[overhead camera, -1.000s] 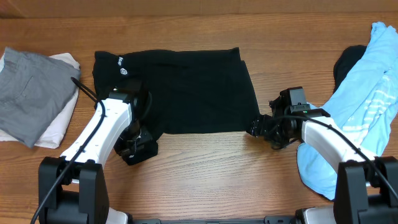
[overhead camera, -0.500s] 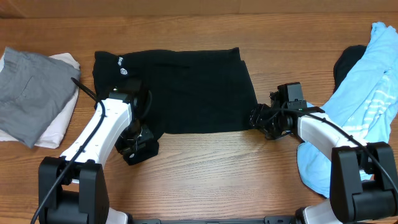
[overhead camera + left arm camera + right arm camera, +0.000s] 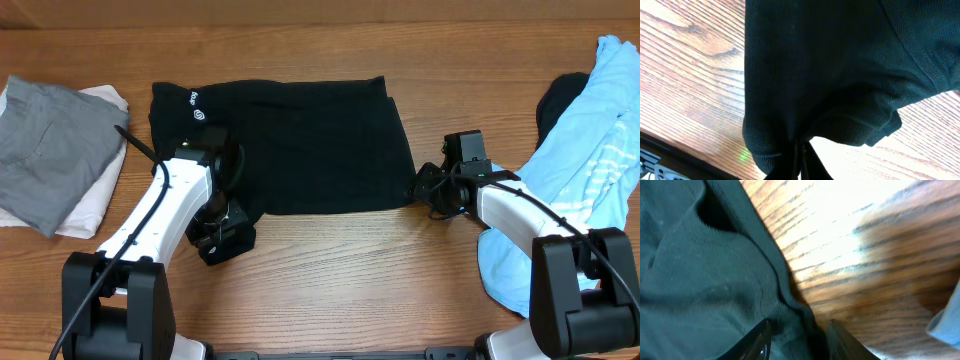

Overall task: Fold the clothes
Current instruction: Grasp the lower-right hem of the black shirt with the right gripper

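Note:
The T-shirt's edge alone lies between the open fingers of my right gripper, so I should move in and pinch deeper at the T-shirt's near corner [image 3: 403, 199] before lifting with both grippers.
The black T-shirt [image 3: 290, 140] lies flat in a rectangle at the table's middle, white logo prints at its far left. My left gripper [image 3: 222, 238] is shut on the shirt's near left corner; in the left wrist view [image 3: 801, 162] the black fabric [image 3: 830, 75] bunches into the closed fingers. My right gripper [image 3: 424, 188] is at the shirt's near right corner. In the right wrist view [image 3: 799, 341] its fingers [image 3: 760, 340] stand apart, with the shirt's edge [image 3: 715, 270] lying between them. The light blue striped garment [image 3: 585, 170] lies at the right.
Folded grey and white clothes [image 3: 50, 150] lie at the left edge. A dark item [image 3: 560, 100] peeks out under the light blue garment. Bare wooden tabletop [image 3: 330, 270] runs along the near side between the arms.
My right gripper has shifted a little away from the near edge, along the shirt's right side. The left arm and the shirt have not moved.

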`<control>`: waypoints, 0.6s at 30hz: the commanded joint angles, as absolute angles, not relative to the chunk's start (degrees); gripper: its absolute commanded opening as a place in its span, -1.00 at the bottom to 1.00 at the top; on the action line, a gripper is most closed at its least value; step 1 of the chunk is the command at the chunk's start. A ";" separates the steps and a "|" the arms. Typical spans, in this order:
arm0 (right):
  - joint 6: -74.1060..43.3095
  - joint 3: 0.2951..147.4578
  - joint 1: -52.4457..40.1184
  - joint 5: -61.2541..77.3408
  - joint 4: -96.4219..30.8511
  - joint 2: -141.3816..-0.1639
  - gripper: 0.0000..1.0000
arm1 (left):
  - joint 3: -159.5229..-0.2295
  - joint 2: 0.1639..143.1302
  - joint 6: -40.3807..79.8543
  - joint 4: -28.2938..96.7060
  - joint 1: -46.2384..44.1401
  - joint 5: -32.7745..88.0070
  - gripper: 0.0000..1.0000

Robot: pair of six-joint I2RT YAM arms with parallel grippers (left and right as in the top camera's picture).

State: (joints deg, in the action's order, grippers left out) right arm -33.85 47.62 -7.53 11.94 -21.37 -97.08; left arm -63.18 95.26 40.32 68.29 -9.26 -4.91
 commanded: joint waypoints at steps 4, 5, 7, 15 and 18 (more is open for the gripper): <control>-33.69 46.54 -7.22 7.03 -22.79 -99.15 -0.74 | -63.00 94.76 40.66 68.25 -9.02 -4.47 -0.89; -33.67 46.54 -7.22 6.85 -23.55 -99.15 -0.87 | -63.00 94.76 40.66 68.27 -9.02 -4.47 -0.89; -33.65 46.54 -7.22 6.90 -25.04 -99.15 -0.92 | -63.00 94.76 40.66 68.27 -9.02 -4.47 -0.89; -30.00 49.32 -6.61 7.33 -29.17 -99.02 0.32 | -63.00 94.76 40.64 68.07 -9.02 -4.49 -0.88; -30.00 55.35 -6.63 8.29 -36.10 -98.70 0.33 | -63.00 94.76 40.66 68.07 -9.02 -4.47 -0.88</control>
